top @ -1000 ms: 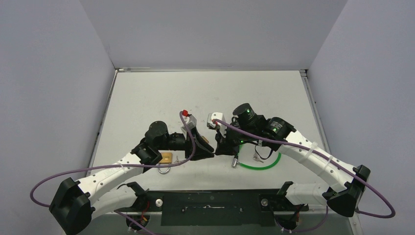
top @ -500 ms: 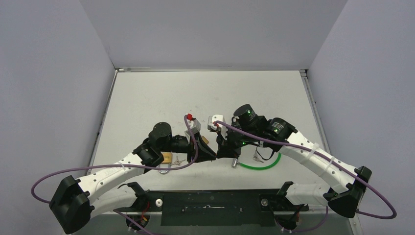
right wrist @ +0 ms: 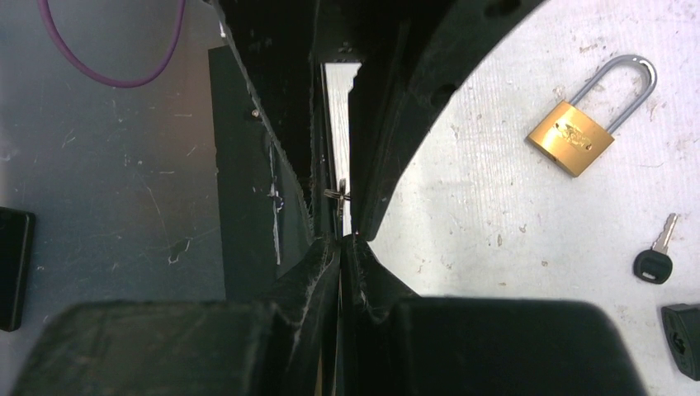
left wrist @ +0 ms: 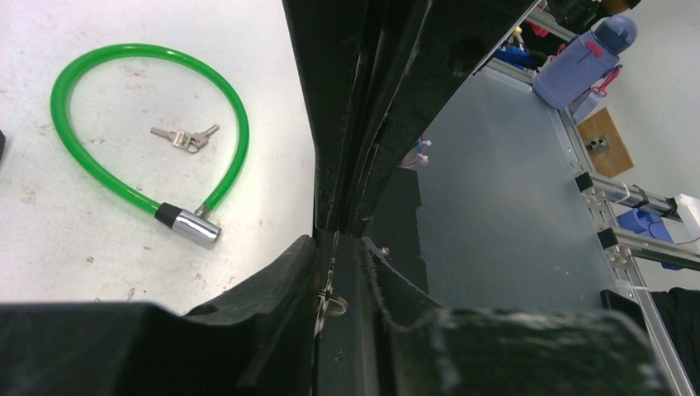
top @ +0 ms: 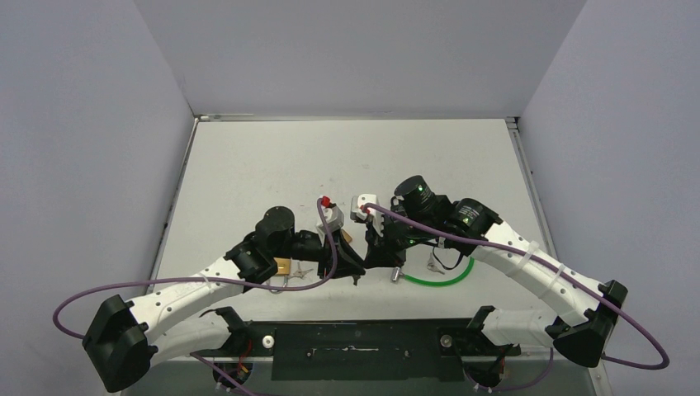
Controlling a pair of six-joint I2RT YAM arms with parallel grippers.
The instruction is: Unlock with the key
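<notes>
I will take the key by its ring end (left wrist: 331, 304) with my left gripper, as my right gripper clamps the key's blade, and leave that blade clear for unlocking.
A brass padlock (right wrist: 578, 132) with its shackle shut lies on the table, and in the top view (top: 282, 266) my left arm partly covers it. My right gripper (right wrist: 341, 239) is shut on a thin key held edge-on, with its ring (right wrist: 334, 196) sticking out past the tips. My left gripper (left wrist: 337, 239) meets it tip to tip. Its jaws stand narrowly apart around the key ring (left wrist: 330, 301). In the top view the left gripper (top: 355, 266) and the right gripper (top: 369, 254) touch just right of the padlock.
A green cable lock (left wrist: 148, 132) with a chrome barrel (left wrist: 196, 228) lies right of the grippers, with a small bunch of keys (left wrist: 183, 138) inside its loop. A black-headed key (right wrist: 654, 262) lies near the padlock. The table's near edge and the metal frame are close below the grippers.
My left arm has moved right, bringing its gripper up to the right gripper's tips and around the key ring. The right arm has barely moved.
</notes>
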